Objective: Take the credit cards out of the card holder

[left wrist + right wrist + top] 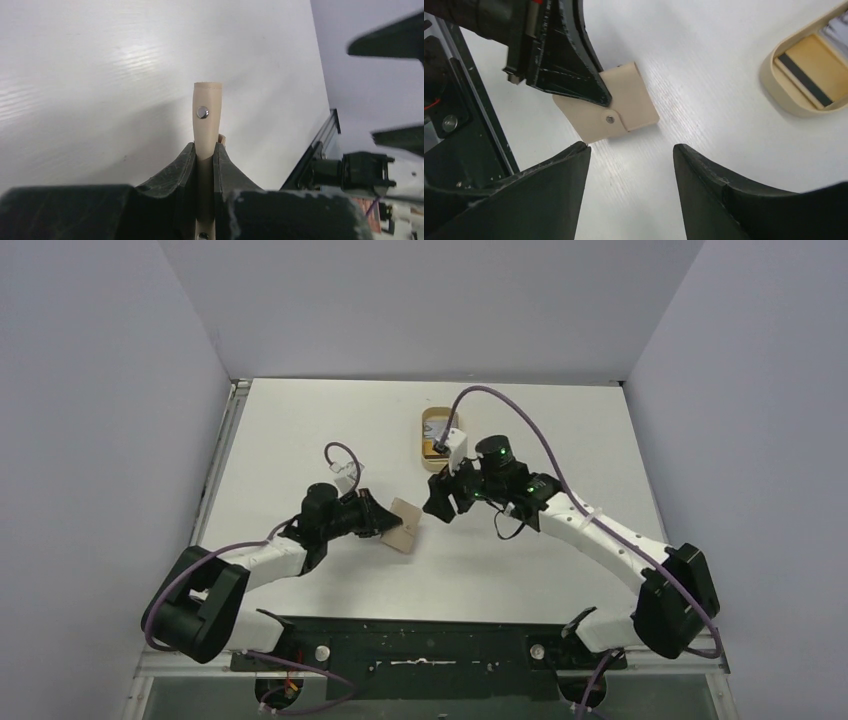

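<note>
The snap strap's button keeps the card holder shut, so next I pinch the snap strap [619, 130] near the card holder's edge with my right gripper and pull it open first.
The card holder [405, 525] is a beige bifold, closed, with its snap strap fastened. My left gripper [383, 520] is shut on one edge of it and holds it just over the table. In the left wrist view the holder [206, 112] stands edge-on between the fingers of my left gripper [205, 150]. My right gripper [440, 502] is open and empty, just right of the holder. In the right wrist view the holder [626, 107] lies ahead of the open right gripper [631, 150]. No card shows in the holder. A tan credit card [811, 72] with a black stripe lies in the dish.
An oval tan dish [426, 448] stands behind my right gripper; in the right wrist view its rim [781, 100] is at the right edge. The black base rail [420, 645] runs along the near table edge. Grey walls enclose the table.
</note>
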Controlling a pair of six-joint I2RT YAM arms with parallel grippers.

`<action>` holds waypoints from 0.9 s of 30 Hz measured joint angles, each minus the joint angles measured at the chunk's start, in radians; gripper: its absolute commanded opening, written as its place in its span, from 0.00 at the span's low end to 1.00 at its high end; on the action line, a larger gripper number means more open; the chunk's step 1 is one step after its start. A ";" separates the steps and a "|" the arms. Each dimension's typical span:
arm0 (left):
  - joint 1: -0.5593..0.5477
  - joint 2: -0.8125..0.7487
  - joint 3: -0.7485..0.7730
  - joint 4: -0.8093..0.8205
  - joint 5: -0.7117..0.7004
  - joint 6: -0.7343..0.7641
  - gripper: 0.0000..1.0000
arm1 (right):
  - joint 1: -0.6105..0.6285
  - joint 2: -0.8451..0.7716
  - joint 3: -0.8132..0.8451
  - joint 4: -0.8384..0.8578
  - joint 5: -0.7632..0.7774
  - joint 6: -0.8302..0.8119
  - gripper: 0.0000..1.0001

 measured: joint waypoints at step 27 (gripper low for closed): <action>-0.002 0.151 -0.033 0.345 -0.095 -0.389 0.00 | 0.232 0.145 -0.051 0.152 0.298 -0.015 0.53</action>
